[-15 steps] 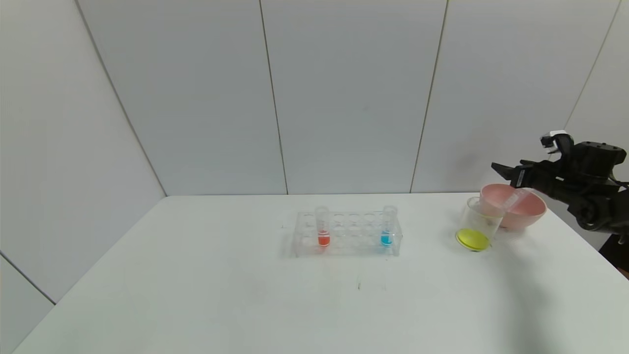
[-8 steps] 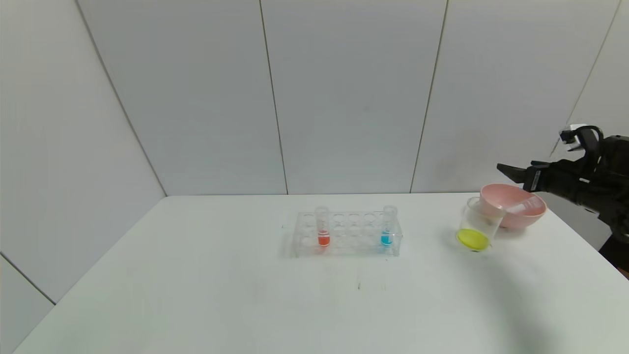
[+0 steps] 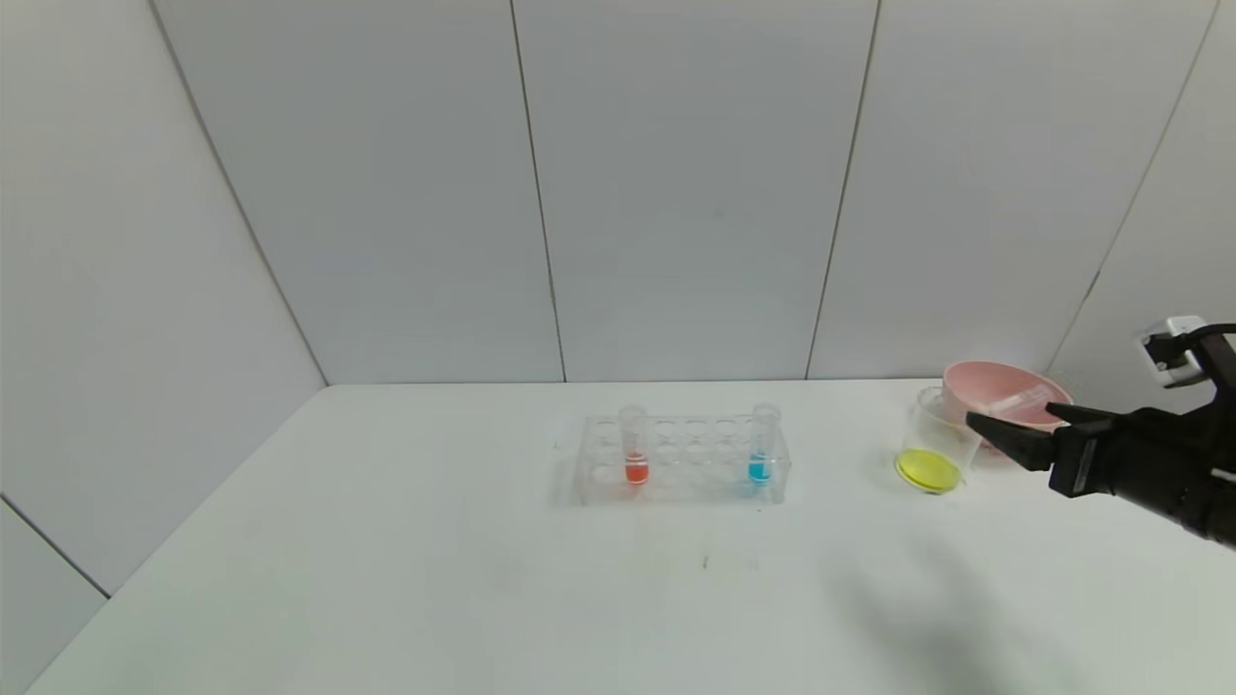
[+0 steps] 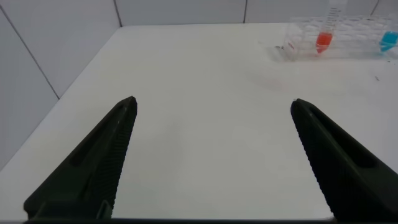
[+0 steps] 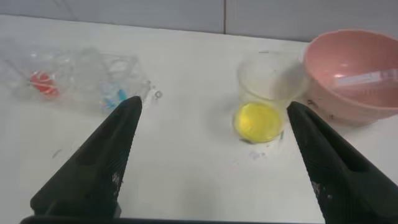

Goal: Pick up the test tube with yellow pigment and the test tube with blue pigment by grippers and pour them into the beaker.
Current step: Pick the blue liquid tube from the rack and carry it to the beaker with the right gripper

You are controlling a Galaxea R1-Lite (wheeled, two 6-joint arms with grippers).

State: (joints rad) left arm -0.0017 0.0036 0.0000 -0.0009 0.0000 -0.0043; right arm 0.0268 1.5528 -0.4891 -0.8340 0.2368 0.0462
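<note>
The upper part of the test tube (image 3: 765,425) (image 5: 92,66) with blue pigment, just below its rim, is the next place for my right gripper to go and close.
The beaker (image 3: 933,436) stands at the table's right with yellow liquid at its base; it also shows in the right wrist view (image 5: 266,87). No tube with yellow liquid shows; an empty clear tube (image 3: 1020,400) lies in the pink bowl (image 3: 995,368). The test tube with blue pigment (image 3: 762,446) stands upright at the right end of the clear rack (image 3: 684,458). My right gripper (image 3: 1014,421) is open and empty, just in front of the bowl and right of the beaker. My left gripper (image 4: 212,102) is open and empty over bare table, far from the rack.
A tube with orange-red liquid (image 3: 634,449) stands at the rack's left end. The pink bowl (image 5: 348,99) sits right behind the beaker, near the table's right rear corner. The white table (image 3: 483,579) is walled by grey panels behind.
My right gripper let the empty tube go into the pink bowl, drew back to the right, then came forward in front of the bowl. The rack and beaker have not moved.
</note>
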